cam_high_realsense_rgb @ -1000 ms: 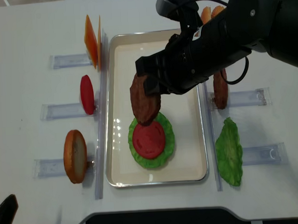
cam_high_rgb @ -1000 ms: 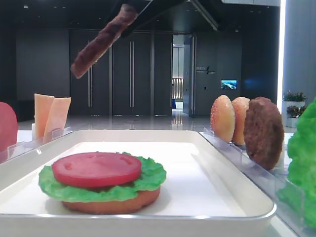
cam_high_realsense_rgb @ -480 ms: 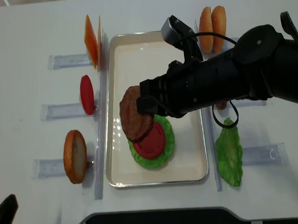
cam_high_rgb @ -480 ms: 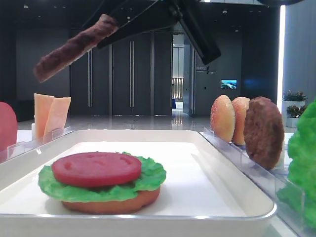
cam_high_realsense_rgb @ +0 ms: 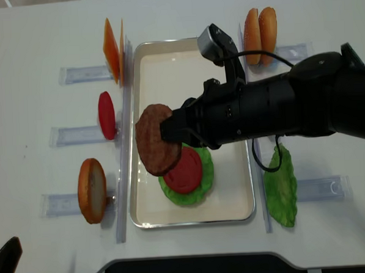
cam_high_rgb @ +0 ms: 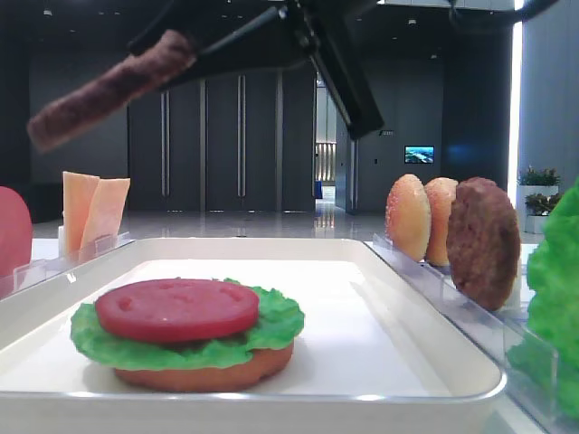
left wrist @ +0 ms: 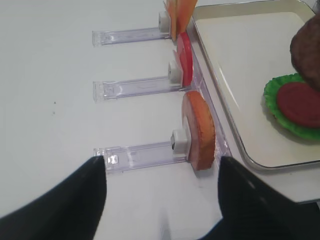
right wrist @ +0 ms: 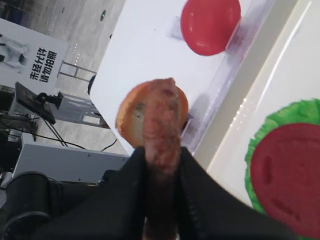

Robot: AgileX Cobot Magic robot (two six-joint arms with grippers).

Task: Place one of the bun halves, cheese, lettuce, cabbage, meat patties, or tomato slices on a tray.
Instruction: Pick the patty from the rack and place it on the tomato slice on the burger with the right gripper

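My right gripper has the meat patty to put down, tilted in the air over the white tray. I will set it on the tomato slice atop the green lettuce (cam_high_realsense_rgb: 183,170) (right wrist: 292,175).
My right gripper (cam_high_realsense_rgb: 173,128) is shut on a dark reddish-brown meat patty (cam_high_realsense_rgb: 156,139), held tilted in the air. It hangs over the left part of the white tray (cam_high_realsense_rgb: 167,70), just up-left of the stack there. The stack is a bun half (cam_high_rgb: 208,375), green lettuce (cam_high_realsense_rgb: 187,195) and a tomato slice (cam_high_realsense_rgb: 186,170). In the right wrist view the patty (right wrist: 161,125) stands edge-on between the black fingers (right wrist: 125,185). My left gripper (left wrist: 161,165) is open above the bare table, near a bun half (left wrist: 199,130) in its rack.
Clear racks left of the tray hold cheese slices (cam_high_realsense_rgb: 112,49), a tomato slice (cam_high_realsense_rgb: 106,115) and a bun half (cam_high_realsense_rgb: 91,190). On the right are two bun halves (cam_high_realsense_rgb: 259,27), another meat patty (cam_high_rgb: 482,242) and lettuce (cam_high_realsense_rgb: 280,186). The right arm spans the tray's right side.
The right gripper carried the patty leftward and toward the table's front, from mid-tray to above the stack's left side. The patty now lies flatter. The stack has not moved.
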